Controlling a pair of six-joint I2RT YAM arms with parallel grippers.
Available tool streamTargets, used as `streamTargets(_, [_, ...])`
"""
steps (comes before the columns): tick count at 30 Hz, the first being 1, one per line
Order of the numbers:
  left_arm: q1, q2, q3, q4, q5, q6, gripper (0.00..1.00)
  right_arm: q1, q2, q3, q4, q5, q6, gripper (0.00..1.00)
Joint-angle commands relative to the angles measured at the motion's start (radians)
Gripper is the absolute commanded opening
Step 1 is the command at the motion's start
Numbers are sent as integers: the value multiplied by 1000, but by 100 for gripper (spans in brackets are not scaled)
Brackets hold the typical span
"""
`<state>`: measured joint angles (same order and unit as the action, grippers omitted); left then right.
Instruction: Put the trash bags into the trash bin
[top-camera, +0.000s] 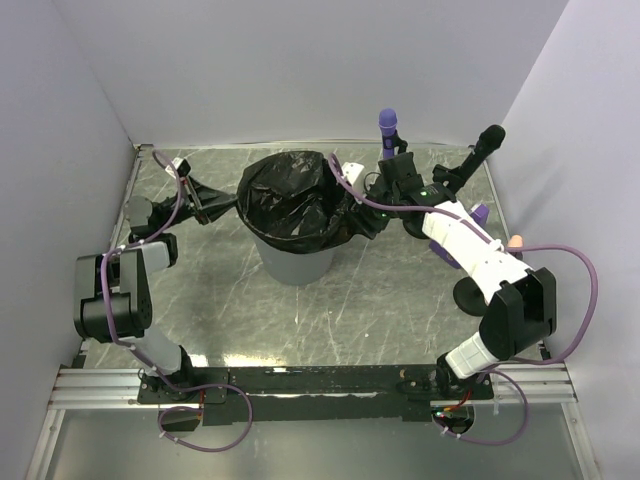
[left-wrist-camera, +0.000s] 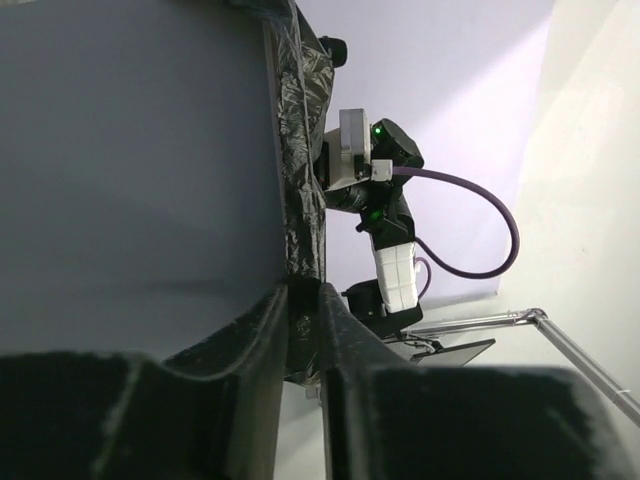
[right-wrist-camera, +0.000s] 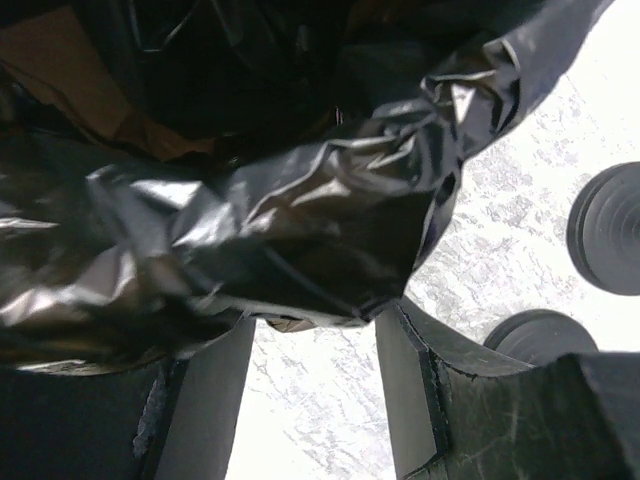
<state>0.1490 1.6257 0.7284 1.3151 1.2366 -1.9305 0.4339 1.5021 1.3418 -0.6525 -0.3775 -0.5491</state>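
Observation:
The bag's front edge sits shallow over the bin's rim while my left gripper holds the bag's side, so I need to grip it nearer the front (top-camera: 253, 231) and pull down.
A light grey trash bin (top-camera: 295, 262) stands mid-table, and a black trash bag (top-camera: 290, 200) is draped over its rim and lines its mouth. My left gripper (top-camera: 200, 205) is at the bin's left, shut on a stretched corner of the bag. In the left wrist view the bin wall (left-wrist-camera: 130, 180) fills the left side. There the bag's edge (left-wrist-camera: 300, 150) runs down into the narrow gap of the left gripper (left-wrist-camera: 303, 295). My right gripper (top-camera: 362, 215) is at the bin's right. Crumpled bag plastic (right-wrist-camera: 250, 220) lies at the tips of the right gripper (right-wrist-camera: 312, 325), which is open.
A purple-topped post (top-camera: 388, 128) and a black post (top-camera: 487, 145) stand at the back right; their round black bases (right-wrist-camera: 605, 228) show beside the right gripper. White walls close in the marbled table (top-camera: 380, 300) on three sides.

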Motion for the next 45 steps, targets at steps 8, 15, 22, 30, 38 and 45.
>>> streamTargets(8, [10,-41,-43,535,0,27,1,-1,23,54,-1,-3,-11,57])
streamTargets(15, [83,-26,-127,459,-54,104,1,-3,0,28,10,18,-3,57])
streamTargets(22, [61,-6,-110,117,-68,365,1,0,-11,-1,27,37,18,58])
streamTargets(30, [84,125,-38,550,-68,12,57,-1,-60,-6,45,97,21,78])
streamTargets(38, [64,71,-43,552,-106,-4,58,-1,-103,-30,34,109,20,79])
streamTargets(45, [38,36,-6,550,-104,-22,51,-1,-83,-30,39,107,23,79])
